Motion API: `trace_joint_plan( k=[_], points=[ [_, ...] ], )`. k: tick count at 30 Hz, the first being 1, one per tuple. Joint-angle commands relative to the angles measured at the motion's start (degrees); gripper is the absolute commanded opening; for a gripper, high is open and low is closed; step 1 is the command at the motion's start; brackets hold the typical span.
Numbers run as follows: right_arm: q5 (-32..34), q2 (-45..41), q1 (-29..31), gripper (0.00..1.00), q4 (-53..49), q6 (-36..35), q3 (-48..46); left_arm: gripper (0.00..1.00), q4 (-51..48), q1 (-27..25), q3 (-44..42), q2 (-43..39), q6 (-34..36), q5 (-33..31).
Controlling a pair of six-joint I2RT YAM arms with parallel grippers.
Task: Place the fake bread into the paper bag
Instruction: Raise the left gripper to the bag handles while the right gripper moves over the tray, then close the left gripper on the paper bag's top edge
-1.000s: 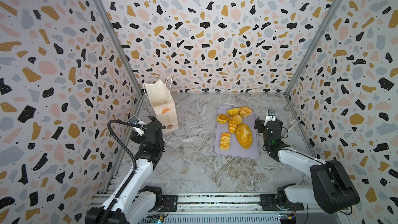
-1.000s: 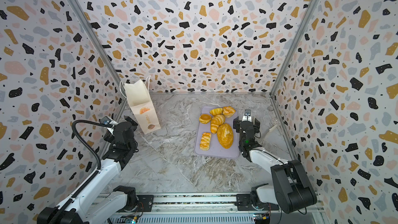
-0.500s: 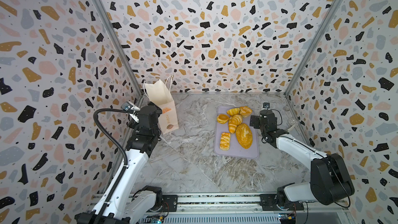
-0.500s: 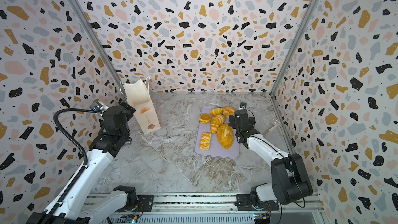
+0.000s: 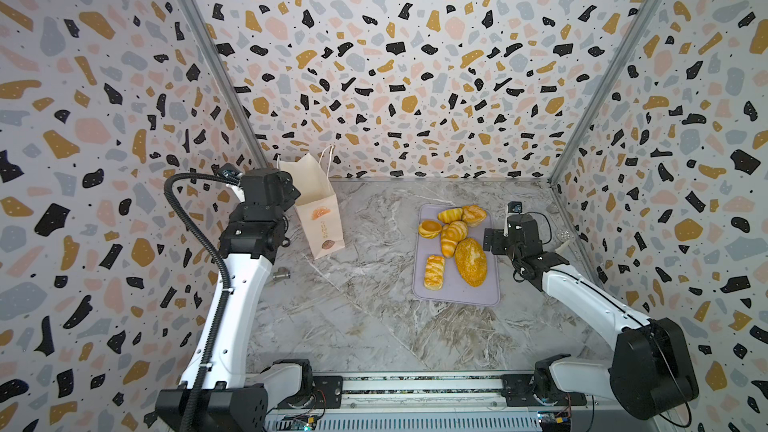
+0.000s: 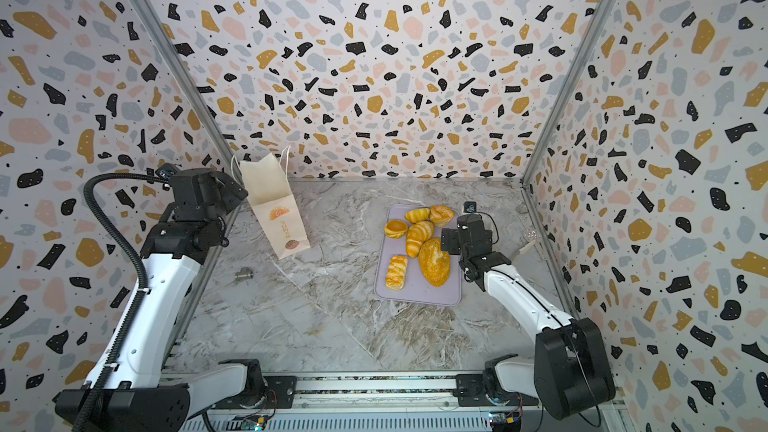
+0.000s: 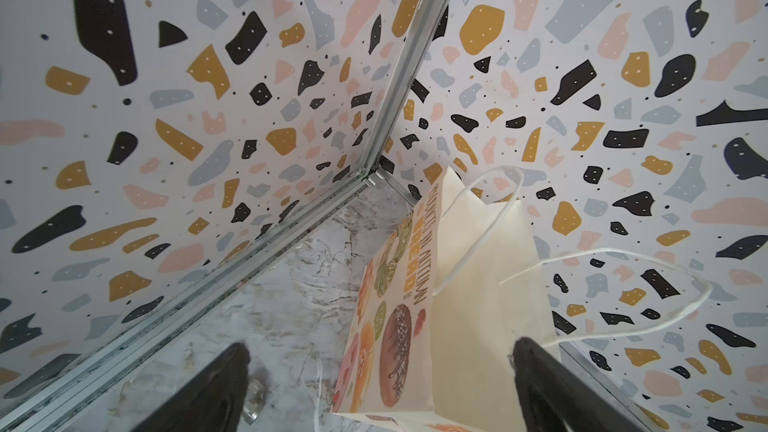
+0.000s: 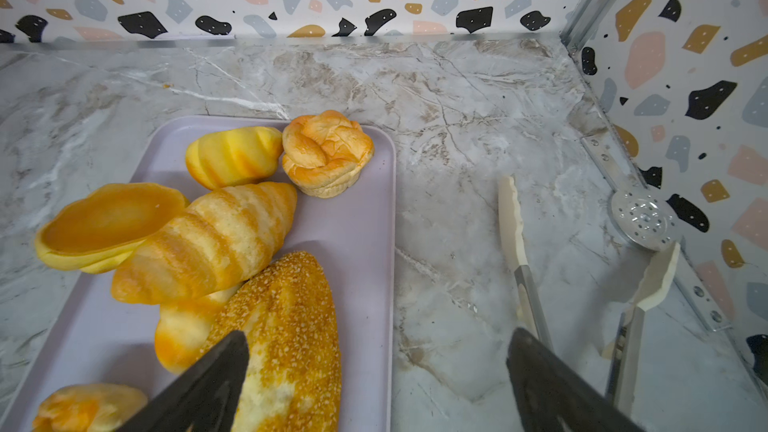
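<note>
I should next use my left gripper to grab the paper bag's top edge [image 5: 295, 201] [image 7: 432, 356] on the side nearest that gripper, between the string handle and the front corner.
The cream paper bag [image 5: 318, 211] [image 6: 275, 206] stands upright at the back left, its string handles up. My left gripper [image 7: 380, 349] hangs open beside it, and the bag's printed side [image 7: 390, 309] shows between the wide jaws. The fake bread lies on a lilac tray [image 5: 457, 297]: a seeded loaf [image 5: 471, 261] [image 8: 286, 326], a plaited pastry [image 5: 434, 272], a round bun [image 5: 430, 228] and striped rolls [image 5: 453, 236]. My right gripper [image 8: 378, 337] [image 5: 492, 241] is open over the tray's right edge, one finger above the seeded loaf.
Cream-tipped tongs [image 8: 521, 268] lie on the marble between the tray and the right wall, with a perforated metal disc [image 8: 642, 218] at the wall's foot. A small metal cylinder [image 5: 282, 274] sits on the floor near the left arm. Patterned walls close in on three sides.
My left arm has risen and swung back until its gripper is beside the bag. My right gripper has moved back and leftward to the tray's right edge. Both stayed open.
</note>
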Motion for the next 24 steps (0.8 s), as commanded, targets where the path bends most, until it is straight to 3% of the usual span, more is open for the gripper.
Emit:
trace_joint_plan(
  k=[1,11,18,24],
  points=[
    [-4.2,-1.2,0.2,0.99,-5.4,0.1,4.8,0.99,-3.7,2.4,3.3,1.6,3.2,5.0],
    [-7.6,1.4,0.3,0.99,-11.3,-0.2,8.9,1.00,-10.7,3.8,15.1,13.1,9.0,15.1],
    [-7.9,1.0,0.3,0.99,-11.7,-0.3,9.1,1.00,-10.3,3.7,16.0,14.8,11.4,11.6],
    [-7.5,0.5,0.3,1.00,-12.5,-0.6,9.5,0.98,-8.7,3.7,15.1,16.2,12.2,12.3]
  ],
)
